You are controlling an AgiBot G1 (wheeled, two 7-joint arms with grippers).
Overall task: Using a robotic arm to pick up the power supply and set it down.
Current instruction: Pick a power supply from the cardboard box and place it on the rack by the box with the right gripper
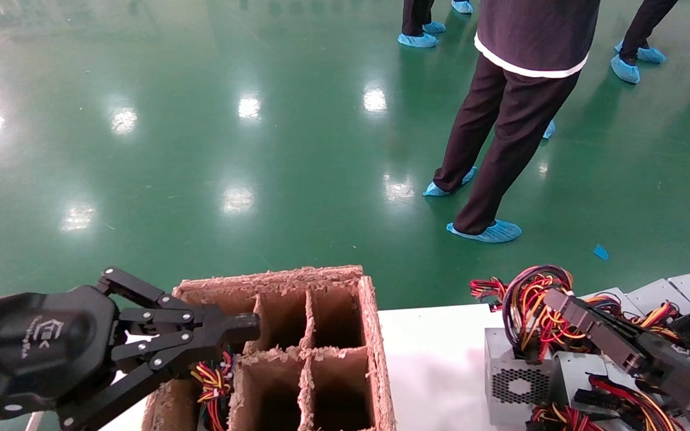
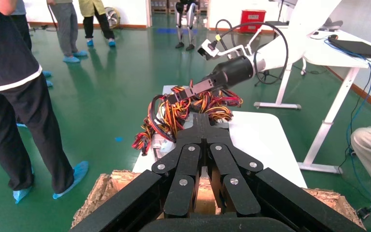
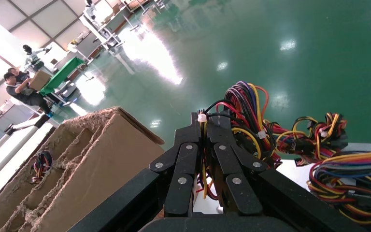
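The power supply, now at or just above the table, will go down on the white table (image 1: 521, 384) next to the other silver power supplies, set there by my right gripper.
The power supply (image 1: 514, 372) is a silver box with a round vent grille at the right end of the white table (image 1: 435, 359). Its looped bundle of red, yellow and purple wires (image 1: 530, 287) rises above it. My right gripper (image 1: 551, 297) is shut on that bundle; in the right wrist view yellow and black wires (image 3: 245, 104) run between its fingers, the right gripper (image 3: 204, 120). Whether the box rests on the table or hangs just above it, I cannot tell. My left gripper (image 1: 254, 323) is shut and empty over the cardboard box's left cells, the left gripper (image 2: 203, 120).
A brown cardboard box (image 1: 297, 276) with divider cells stands at the table's left; one cell holds a wire bundle (image 1: 213, 378). More silver power supplies (image 1: 689, 281) with wires lie at the far right. A person (image 1: 501, 131) stands on the green floor beyond the table.
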